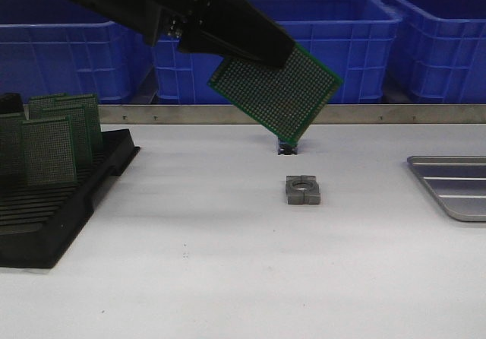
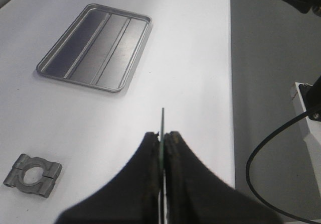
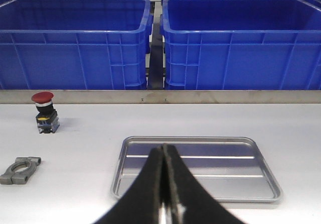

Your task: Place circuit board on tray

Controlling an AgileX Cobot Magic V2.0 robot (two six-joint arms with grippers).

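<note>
The green circuit board's upper edge on the tray's side (image 1: 317, 73) is beside my left gripper's fingers. My right gripper takes hold of the board there next.
My left gripper (image 1: 250, 46) is shut on a green perforated circuit board (image 1: 277, 94) and holds it tilted in the air over the middle of the table. In the left wrist view the board shows edge-on (image 2: 162, 128) between the closed fingers (image 2: 150, 153). The silver-grey tray (image 1: 456, 187) lies at the table's right edge, apart from the board; it also shows in the left wrist view (image 2: 95, 45) and the right wrist view (image 3: 200, 166). My right gripper (image 3: 164, 151) is shut and empty, in front of the tray.
A black slotted rack (image 1: 53, 202) with several more green boards (image 1: 49, 150) stands at the left. A grey metal clamp block (image 1: 303, 189) lies mid-table, a red push-button (image 3: 44, 111) behind it. Blue bins (image 1: 319, 35) line the back behind a metal rail.
</note>
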